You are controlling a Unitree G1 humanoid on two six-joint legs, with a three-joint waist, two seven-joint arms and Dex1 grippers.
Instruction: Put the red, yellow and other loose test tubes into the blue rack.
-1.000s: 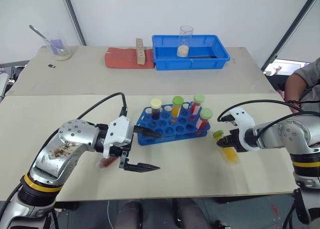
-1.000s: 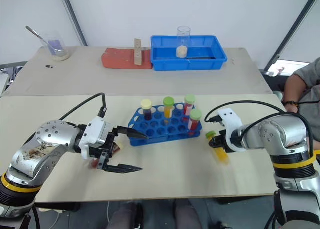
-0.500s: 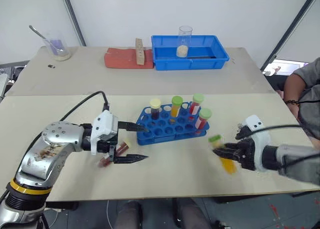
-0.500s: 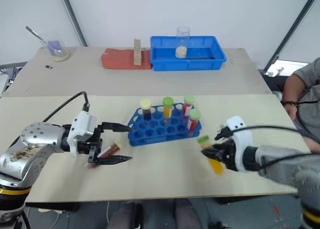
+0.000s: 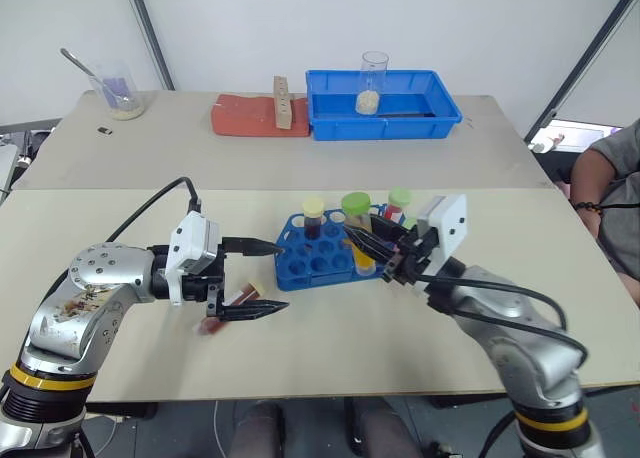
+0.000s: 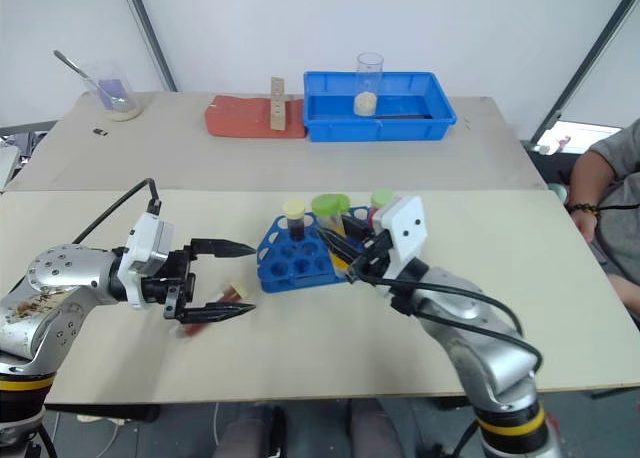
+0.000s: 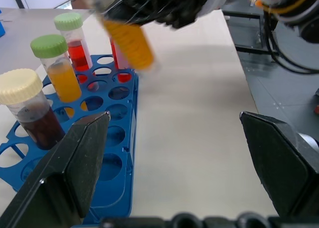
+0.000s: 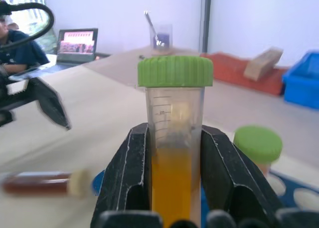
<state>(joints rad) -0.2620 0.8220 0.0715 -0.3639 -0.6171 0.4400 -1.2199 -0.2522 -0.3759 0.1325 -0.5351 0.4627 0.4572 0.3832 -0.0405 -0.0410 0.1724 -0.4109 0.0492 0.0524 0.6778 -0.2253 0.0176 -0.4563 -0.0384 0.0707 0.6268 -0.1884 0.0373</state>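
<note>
The robot's right gripper needs to put the yellow test tube, now held just above the blue rack, down in the blue rack's front row, before the orange tube (image 5: 362,254).
My right gripper (image 8: 173,138) is shut on a yellow test tube (image 8: 174,188) with a green cap, held roughly upright just above the blue rack (image 5: 312,266). That same held tube (image 7: 127,36) shows in the left wrist view. In the rack stand a dark tube with a cream cap (image 7: 35,113), an orange one with a green cap (image 7: 59,73) and red ones (image 7: 75,46). A dark red-brown tube (image 6: 208,309) with a cream cap lies flat on the table left of the rack. My left gripper (image 5: 262,276) stands open right above it, empty, fingers pointing at the rack.
At the back stand a blue tray (image 5: 440,113) with a glass beaker (image 5: 372,78), a red pad (image 5: 240,116) with a wooden block (image 5: 282,103), and a cup with a spoon (image 5: 118,93). A seated person (image 5: 612,173) is at the right edge.
My right gripper swung left and up from the table right of the rack to over it, turning the yellow tube upright. The left gripper drew back leftward a little, uncovering the lying dark tube.
</note>
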